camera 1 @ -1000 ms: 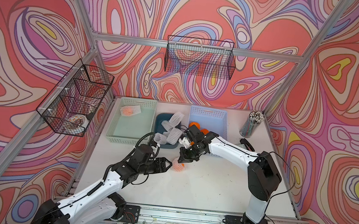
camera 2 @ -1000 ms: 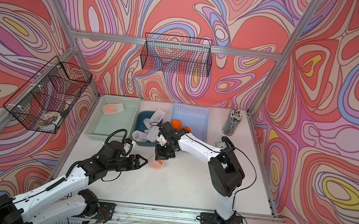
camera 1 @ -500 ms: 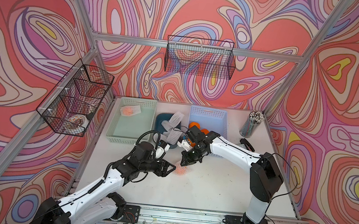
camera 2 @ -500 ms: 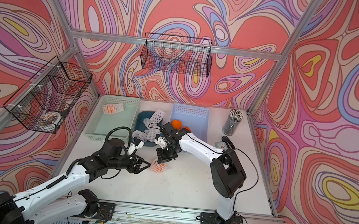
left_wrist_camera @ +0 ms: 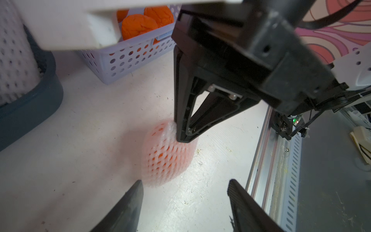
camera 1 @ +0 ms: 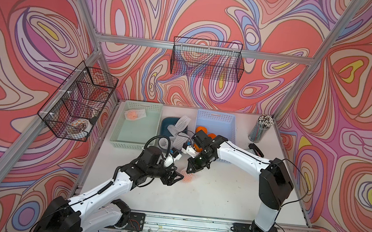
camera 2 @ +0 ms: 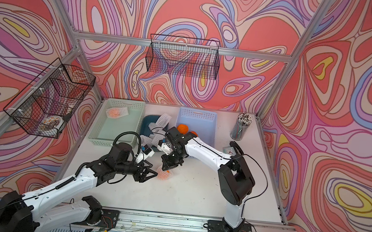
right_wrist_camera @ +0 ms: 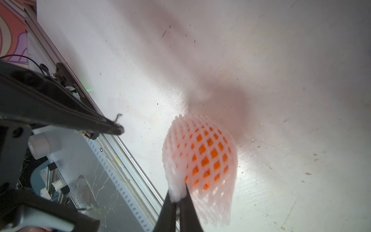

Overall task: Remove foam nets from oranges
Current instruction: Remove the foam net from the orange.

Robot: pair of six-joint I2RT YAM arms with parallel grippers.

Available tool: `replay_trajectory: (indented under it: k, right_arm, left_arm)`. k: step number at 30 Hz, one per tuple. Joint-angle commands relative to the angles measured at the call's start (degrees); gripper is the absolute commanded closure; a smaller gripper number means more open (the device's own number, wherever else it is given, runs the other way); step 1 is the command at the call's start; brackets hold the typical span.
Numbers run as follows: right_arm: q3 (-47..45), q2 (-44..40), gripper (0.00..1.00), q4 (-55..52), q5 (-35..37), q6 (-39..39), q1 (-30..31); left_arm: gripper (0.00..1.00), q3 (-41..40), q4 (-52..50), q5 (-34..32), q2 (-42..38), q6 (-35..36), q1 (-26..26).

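Observation:
Next, I pinch the net point(left_wrist_camera: 185, 151) with my left gripper close beside the foam net's bunched edge, as only my right gripper holds that edge while the net wraps the orange.
A netted orange point(camera 1: 186, 178) point(camera 2: 165, 175) hangs just above the white table between both arms, its fruit showing through the white foam net point(right_wrist_camera: 200, 154) point(left_wrist_camera: 167, 155). My right gripper point(right_wrist_camera: 178, 197) point(camera 1: 192, 169) reaches in from above and is shut on a bunched edge of that net. My left gripper point(left_wrist_camera: 184, 182) point(camera 1: 179, 176) is open just left of it, its fingers point(right_wrist_camera: 112, 127) apart from the net. Bare oranges point(camera 1: 201, 130) point(left_wrist_camera: 139, 26) sit in the lavender basket point(camera 1: 227, 123). Empty foam nets point(camera 1: 180, 126) fill the dark blue tub. Another netted orange point(camera 1: 134, 114) lies in the green basket point(camera 1: 144, 138).
A cup of pencils point(camera 1: 261, 128) stands at the back right, a small clock point(camera 2: 230, 150) beside the right arm. Black wire baskets hang on the left wall point(camera 1: 79, 102) and back wall point(camera 1: 207, 59). The metal rail point(left_wrist_camera: 267, 164) runs along the table's front edge.
The right gripper has carried the netted orange slightly toward the front. The left gripper has followed it and opened a little wider.

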Motion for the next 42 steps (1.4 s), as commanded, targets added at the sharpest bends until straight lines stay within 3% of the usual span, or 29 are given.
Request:
replay_trajectory:
  k: [1,15,24,28,33,37,42]
  right_arm:
    - [1.05,1.25,0.92,-0.93,-0.77,-1.90,0.35]
    - [1.86,2.51,0.92,-1.93,-2.56,-3.05,0.31]
    - [1.64,2.93,0.90,-1.48,-4.38,-2.98,0.32]
    - [1.35,3.20,0.89,-1.22,-4.41,-2.72,0.34]
    - [1.55,3.21,0.89,-0.78,-3.44,-2.25,0.35]
    - [1.90,3.37,0.86,-0.43,-2.50,-1.52,0.20]
    - [1.61,3.06,0.77,0.24,-2.06,0.29,-0.55]
  left_arm:
    - [0.31,0.04,2.72,1.63,2.58,3.75,0.09]
    - [0.33,2.37,7.42,3.36,12.36,5.72,0.13]
    - [0.38,1.85,12.87,5.44,15.45,3.45,0.13]
    - [0.50,1.46,13.65,6.32,16.08,2.97,0.13]
    - [0.75,0.79,13.82,6.76,15.91,2.85,0.13]
    - [0.83,0.19,13.62,6.99,15.96,2.83,0.13]
    - [0.86,-0.60,14.67,6.54,15.32,1.78,0.13]
